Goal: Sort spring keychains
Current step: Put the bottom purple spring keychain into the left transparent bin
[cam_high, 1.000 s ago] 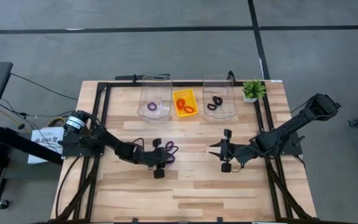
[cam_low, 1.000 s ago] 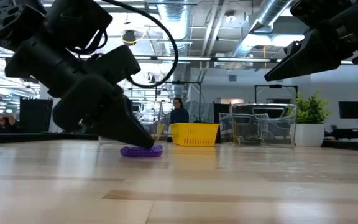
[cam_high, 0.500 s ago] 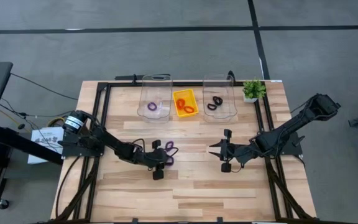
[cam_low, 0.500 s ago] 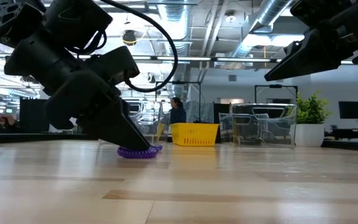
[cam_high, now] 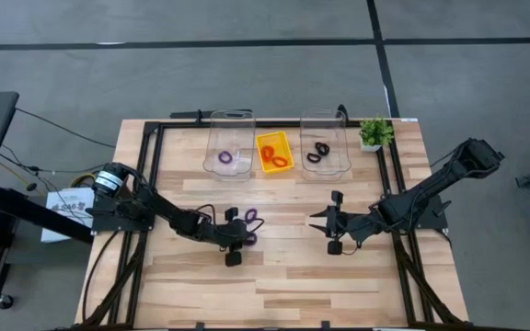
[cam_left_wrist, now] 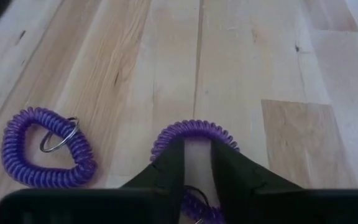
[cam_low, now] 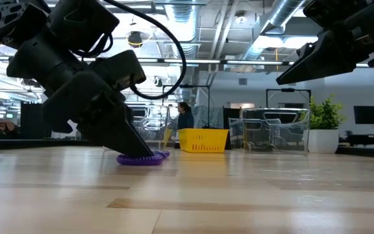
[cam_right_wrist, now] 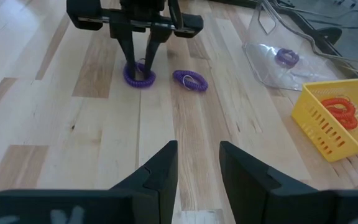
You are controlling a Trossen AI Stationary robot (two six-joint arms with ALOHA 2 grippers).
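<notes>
Next, I open both fingers of my left gripper, which sit over the near purple keychain's open middle, then shift and pinch one side of its coil [cam_left_wrist: 232,143].
Two purple spring keychains lie flat at mid-table. The free one [cam_high: 252,218] [cam_left_wrist: 45,148] [cam_right_wrist: 189,79] lies just toward the far edge from the other [cam_left_wrist: 194,129] [cam_right_wrist: 138,76] [cam_low: 139,158], which sits under my left gripper [cam_high: 246,236] [cam_left_wrist: 197,149]. That gripper's fingertips are down on it, close together. My right gripper [cam_high: 313,219] [cam_right_wrist: 197,162] hovers open right of centre, above the table and touching nothing. One more purple keychain [cam_high: 225,157] lies in the left clear bin, orange-red ones [cam_high: 275,156] in the yellow tray and black ones [cam_high: 317,152] in the right clear bin. My left gripper comes at the purple keychain slanting down from the table's left side, its fingertips [cam_left_wrist: 169,165] at the table. The loop's near arc [cam_left_wrist: 194,202] shows in the narrow gap between the fingers and its far arc [cam_left_wrist: 194,127] beyond the tips. The fingers hide its sides. The keychain lies flat on the wood.
Along the far edge stand the left clear bin [cam_high: 229,138], the yellow tray [cam_high: 273,140], the right clear bin [cam_high: 325,138] and a small potted plant [cam_high: 373,133]. A black frame [cam_high: 152,165] borders the table. Bare wood [cam_high: 283,285] stretches toward the near edge.
My left gripper has shifted a little toward the table's left edge with its fingertips on the table. The purple keychain under it has slid along the wood the same way. The other purple keychain has stayed where it was.
</notes>
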